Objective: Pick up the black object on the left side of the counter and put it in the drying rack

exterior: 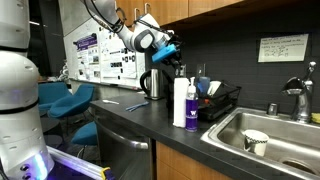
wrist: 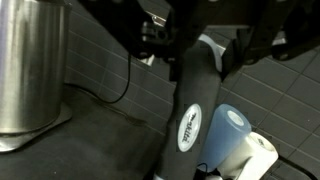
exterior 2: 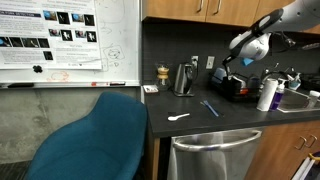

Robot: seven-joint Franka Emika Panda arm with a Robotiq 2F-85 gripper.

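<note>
Next, I let go of the black object with my gripper in the kettle-side end of the drying rack (exterior: 182,77) (wrist: 187,152), beside the blue cup.
My gripper (wrist: 210,45) comes in from the top of the wrist view and is shut on the black object (wrist: 195,105), which hangs down long and dark with a small white logo. In both exterior views the gripper (exterior: 171,52) (exterior 2: 238,62) is raised above the counter (exterior: 140,118) (exterior 2: 215,122), between the steel kettle (exterior: 152,83) (exterior 2: 184,78) and the black wire drying rack (exterior: 222,103) (exterior 2: 236,90). The black object shows only as a dark shape under the gripper in those views.
A purple bottle (exterior: 180,104) (exterior 2: 267,95) stands by the rack. The steel sink (exterior: 268,135) holds a white cup. A thin blue item (exterior 2: 210,108) and a white spoon (exterior 2: 178,117) lie on the counter. A blue cup (wrist: 228,130) shows to the right of the held object, and the kettle (wrist: 30,65) is close by.
</note>
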